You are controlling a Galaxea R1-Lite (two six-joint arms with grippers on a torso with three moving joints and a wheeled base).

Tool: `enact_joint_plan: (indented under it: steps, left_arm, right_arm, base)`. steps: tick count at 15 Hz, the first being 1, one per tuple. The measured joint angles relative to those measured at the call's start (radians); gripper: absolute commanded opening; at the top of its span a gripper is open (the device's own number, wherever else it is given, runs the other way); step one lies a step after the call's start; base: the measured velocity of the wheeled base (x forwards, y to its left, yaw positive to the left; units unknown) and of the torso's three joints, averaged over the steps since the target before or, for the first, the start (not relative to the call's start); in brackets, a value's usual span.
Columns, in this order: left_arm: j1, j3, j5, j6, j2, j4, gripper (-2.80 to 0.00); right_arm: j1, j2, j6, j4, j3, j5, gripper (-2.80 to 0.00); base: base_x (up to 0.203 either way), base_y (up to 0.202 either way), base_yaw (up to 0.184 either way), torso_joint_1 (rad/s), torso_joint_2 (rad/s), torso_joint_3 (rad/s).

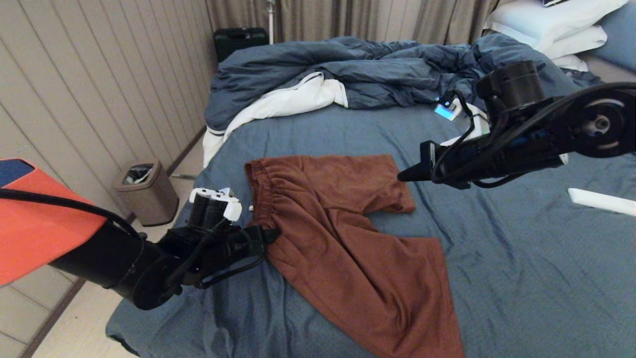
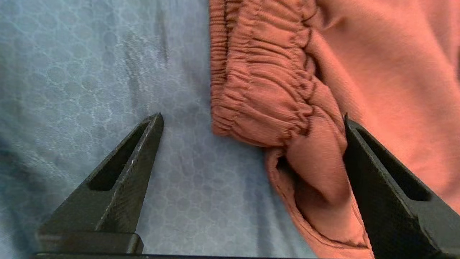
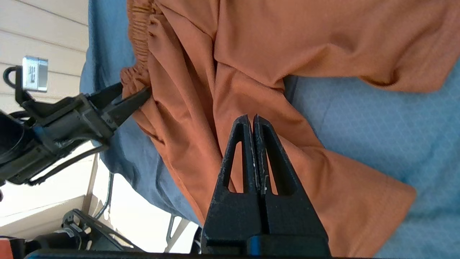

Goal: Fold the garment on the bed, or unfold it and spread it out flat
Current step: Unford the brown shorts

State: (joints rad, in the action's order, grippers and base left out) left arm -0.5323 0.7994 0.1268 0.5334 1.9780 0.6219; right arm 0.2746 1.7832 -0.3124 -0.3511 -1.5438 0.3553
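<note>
The waistband's near corner is bunched by a tucked fold; next my left gripper pinches that corner [image 2: 254,123] and pulls the waistband toward the bed's edge.
The rust-brown shorts [image 1: 348,238] lie spread on the bed's slate-blue sheet [image 1: 521,258], gathered waistband [image 2: 258,72] toward the left, both legs toward the right. No white graphic shows. My left gripper [image 1: 272,234] is open at the waistband's near corner. In the left wrist view the gripper [image 2: 251,120] straddles that corner, one finger over the sheet and the other against the fabric [image 2: 377,54]. My right gripper [image 1: 402,175] hovers shut and empty by the far leg's hem. In the right wrist view it [image 3: 252,117] hangs above the shorts [image 3: 323,43].
A rumpled dark blue duvet [image 1: 377,69] with white lining fills the bed's far part, with white pillows [image 1: 551,25] at the back right. A white flat object [image 1: 601,200] lies on the sheet at right. A bin [image 1: 144,191] stands on the floor left of the bed.
</note>
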Motion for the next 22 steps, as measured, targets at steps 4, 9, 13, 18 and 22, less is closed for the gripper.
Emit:
enact_joint_plan:
  steps: [4,9,13,18,22]
  left_arm:
    - [-0.003,-0.001,0.024,-0.001,0.012,0.007,-2.8]
    - [-0.011,-0.015,0.028,-0.001,0.006,0.02,-2.8]
    - [-0.024,-0.08,0.032,0.003,-0.061,0.019,-2.8]
    - [-0.05,-0.171,0.062,0.029,-0.196,-0.056,-2.8]
    - [-0.073,-0.274,0.071,0.034,-0.243,-0.046,-2.8]
  right_arm:
    - [0.0,0.002,0.001,0.0,-0.001,-0.001,-2.8]
    - [0.002,0.009,0.001,-0.001,0.003,-0.003,-2.8]
    - [0.0,0.004,0.002,-0.003,0.001,-0.004,-2.8]
    - [-0.002,-0.006,0.003,-0.027,-0.009,-0.006,-2.8]
    - [-0.013,-0.004,0.006,-0.041,-0.024,-0.006,-2.8]
  base:
    - [0.0,0.0,0.0,0.0,0.0,0.0]
    - [0.0,0.0,0.0,0.0,0.0,0.0]
    - [0.0,0.0,0.0,0.0,0.0,0.0]
    - [0.0,0.0,0.0,0.0,0.0,0.0]
    - [0.0,0.0,0.0,0.0,0.0,0.0]
